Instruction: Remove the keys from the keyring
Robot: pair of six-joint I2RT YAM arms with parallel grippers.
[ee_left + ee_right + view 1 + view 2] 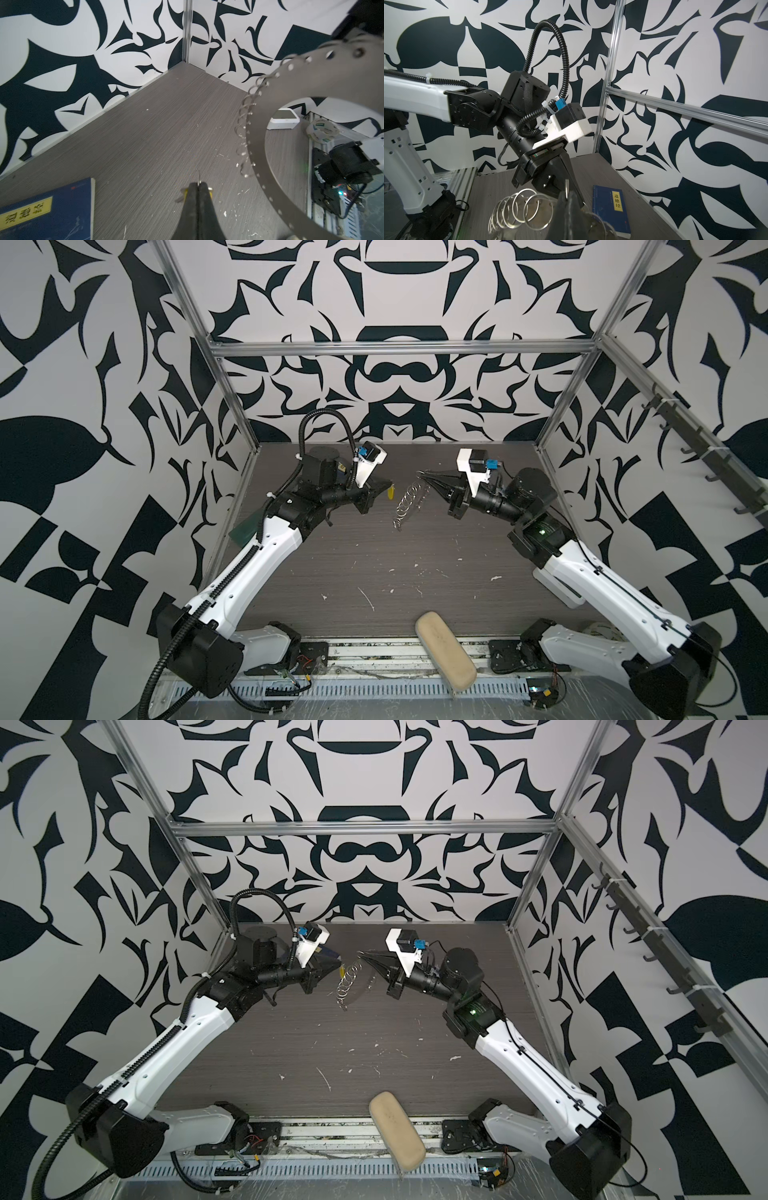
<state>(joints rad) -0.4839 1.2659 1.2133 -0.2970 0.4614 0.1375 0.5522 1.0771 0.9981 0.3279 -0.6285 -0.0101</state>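
Observation:
Next, my left gripper releases the yellow tag on the bare table (348, 541) between the blue book and the white scratches.
The keys are a small yellow tag (390, 492), pinched in my shut left gripper (387, 485) above the back of the table. In the left wrist view yellow edges of the tag (185, 193) show on both sides of the closed fingertips, and its thin ring pokes out ahead. The keyring (256, 145), a grey disc fringed with wire rings, hangs tilted just right of the tag, with a gap between them. My right gripper (420, 475) is shut on one rim ring. In the right wrist view the keyring's rings (537, 228) fan out beside the gripper (566, 193).
A blue book (611, 209) lies at the back of the dark wood table (374, 556), under the left arm. A beige pad (446, 651) sits on the front edge. White scratches dot the tabletop. A white box (284, 119) and a tape roll (322, 129) sit at the right side.

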